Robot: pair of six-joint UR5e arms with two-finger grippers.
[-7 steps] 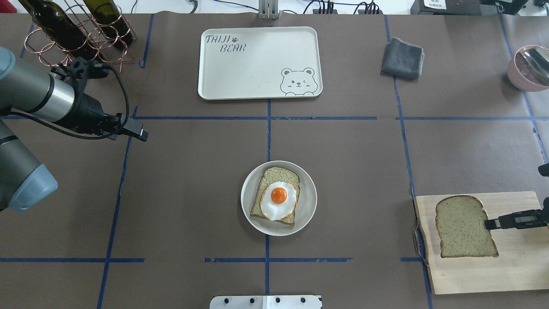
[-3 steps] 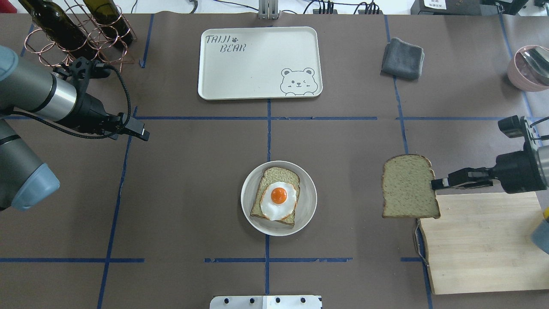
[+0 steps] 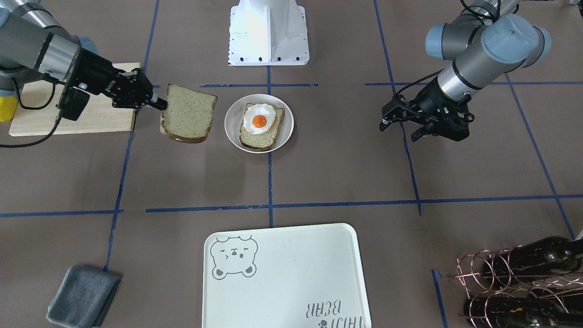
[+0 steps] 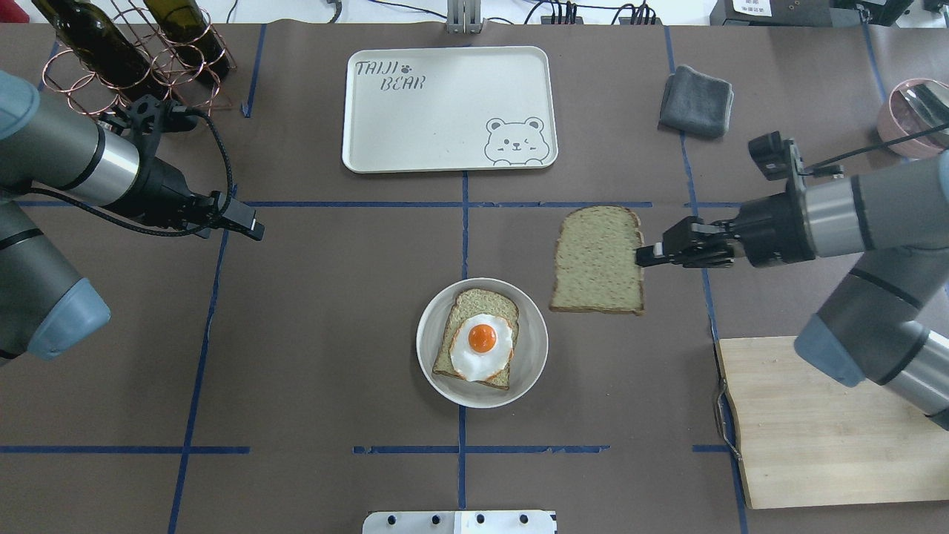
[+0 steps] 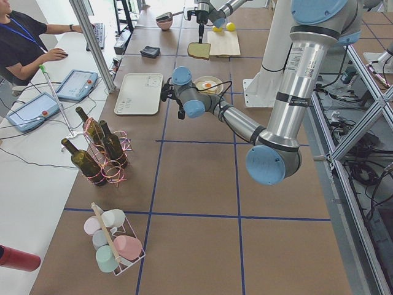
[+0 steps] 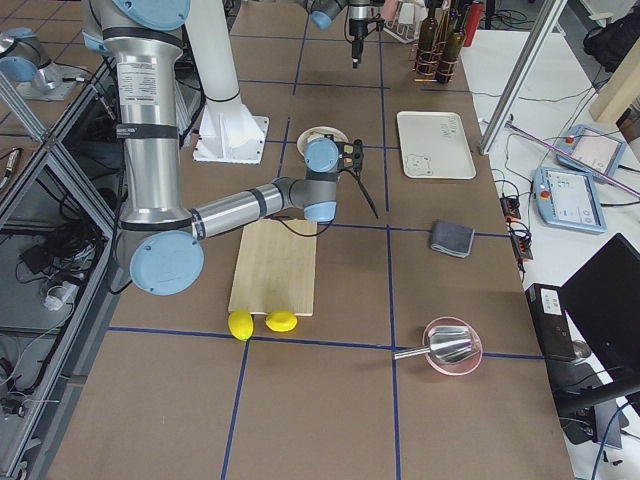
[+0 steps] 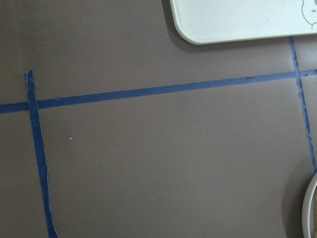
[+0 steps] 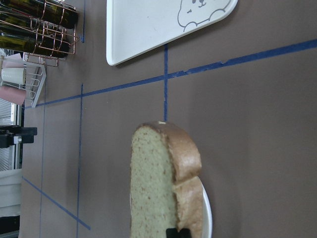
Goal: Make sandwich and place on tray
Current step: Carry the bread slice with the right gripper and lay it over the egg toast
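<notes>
The tan bread slice, now held flat in the air beside the plate, will go down on top of the fried egg [image 3: 262, 116] on the white plate, put there by my right gripper.
My right gripper [image 4: 642, 256] is shut on the edge of a tan bread slice [image 4: 597, 259] and holds it flat in the air, just right of and beyond the round white plate [image 4: 428, 326]. It also shows in the front view [image 3: 160, 105] with the slice [image 3: 189, 116]. On the plate lies a second slice with a fried egg [image 4: 482, 343] on top. The cream tray [image 4: 445, 111] with the bear drawing lies bare at the far middle. My left gripper [image 4: 252, 228] hovers far left, is open and holds nothing. In the right wrist view the held slice [image 8: 158, 188] hides most of the plate.
A wooden cutting board [image 4: 823, 423] lies at the near right, with two lemons [image 6: 262, 323] by its end. A grey cloth [image 4: 695, 100] lies far right, a pink bowl [image 4: 908, 119] at the right edge. A wine rack with bottles [image 4: 133, 55] stands far left.
My right gripper lifted the bread slice off the cutting board and carried it left and forward, to beside the plate. The left arm barely moved.
</notes>
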